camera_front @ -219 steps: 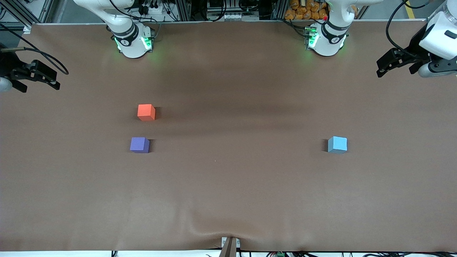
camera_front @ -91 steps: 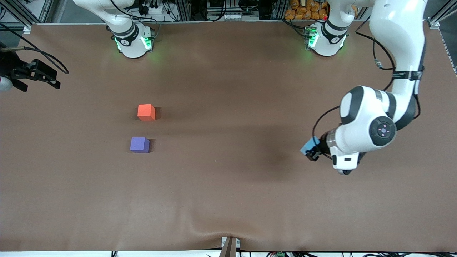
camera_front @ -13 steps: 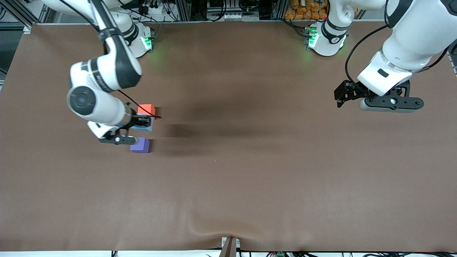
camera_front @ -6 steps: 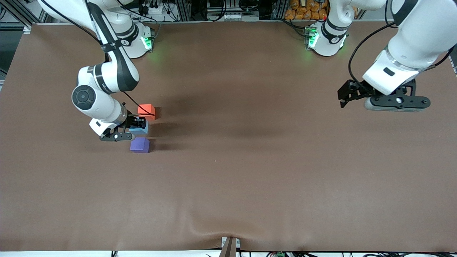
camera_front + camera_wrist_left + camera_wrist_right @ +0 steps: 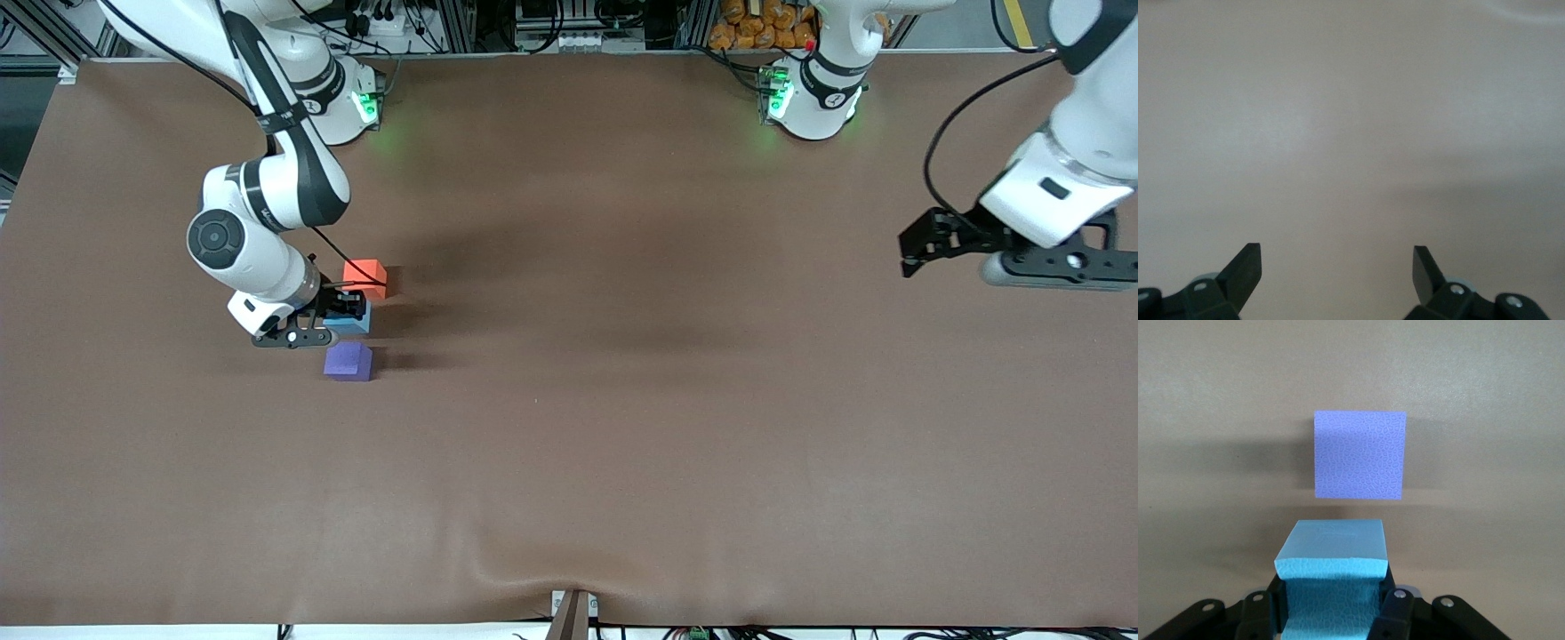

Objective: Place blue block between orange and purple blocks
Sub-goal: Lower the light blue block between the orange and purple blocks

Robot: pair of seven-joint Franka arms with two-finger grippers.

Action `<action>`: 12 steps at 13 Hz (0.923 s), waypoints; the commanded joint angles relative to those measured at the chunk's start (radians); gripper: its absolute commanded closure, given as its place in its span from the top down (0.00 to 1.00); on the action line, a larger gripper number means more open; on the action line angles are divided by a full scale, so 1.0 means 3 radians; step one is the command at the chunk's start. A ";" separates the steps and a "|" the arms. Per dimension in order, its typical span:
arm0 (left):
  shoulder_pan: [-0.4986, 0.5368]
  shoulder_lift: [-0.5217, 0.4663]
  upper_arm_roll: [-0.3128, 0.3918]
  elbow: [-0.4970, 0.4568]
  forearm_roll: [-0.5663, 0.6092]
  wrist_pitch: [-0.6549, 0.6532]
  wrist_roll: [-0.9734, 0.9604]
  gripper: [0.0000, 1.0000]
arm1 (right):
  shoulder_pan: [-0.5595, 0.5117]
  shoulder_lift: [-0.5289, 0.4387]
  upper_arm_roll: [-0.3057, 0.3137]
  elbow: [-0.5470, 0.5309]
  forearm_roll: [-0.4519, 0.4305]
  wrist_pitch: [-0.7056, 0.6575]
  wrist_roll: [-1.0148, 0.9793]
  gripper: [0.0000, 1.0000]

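Observation:
Next, my right gripper lets go of the blue block on the brown mat in the gap [image 5: 356, 320] [image 5: 1357, 549] between the orange and purple blocks.
The orange block [image 5: 364, 272] and the purple block [image 5: 348, 362] sit on the brown table toward the right arm's end, orange farther from the front camera. My right gripper [image 5: 345, 313] is shut on the blue block [image 5: 353, 323] and holds it above the gap between them. In the right wrist view the blue block [image 5: 1332, 577] sits between the fingers, with the purple block [image 5: 1359, 455] just ahead of it. My left gripper [image 5: 909, 255] is open and empty over bare table at the left arm's end; its fingertips [image 5: 1243, 269] show wide apart.
The table is covered by a brown mat [image 5: 622, 400]. The two arm bases [image 5: 333, 102] stand along the edge farthest from the front camera. A small bracket [image 5: 572, 613] sticks up at the edge nearest the front camera.
My right gripper has brought the blue block over the gap between the orange and purple blocks. My left arm has drawn back toward its end of the table.

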 commanded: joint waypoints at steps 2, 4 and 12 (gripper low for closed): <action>0.0042 -0.0128 0.0060 0.0013 -0.0015 -0.0249 0.0077 1.00 | -0.0045 0.0087 0.0016 -0.0168 -0.0044 0.0346 -0.0053 0.00; 0.0007 -0.0148 0.0035 0.0038 0.0000 -0.0387 0.0062 1.00 | -0.0045 0.0169 0.0016 -0.0189 -0.0039 0.0423 -0.0047 0.00; 0.0048 -0.0159 0.0050 0.0074 0.0010 -0.0526 0.0353 1.00 | -0.0060 0.0328 0.0016 -0.0225 -0.0039 0.0643 0.0004 0.65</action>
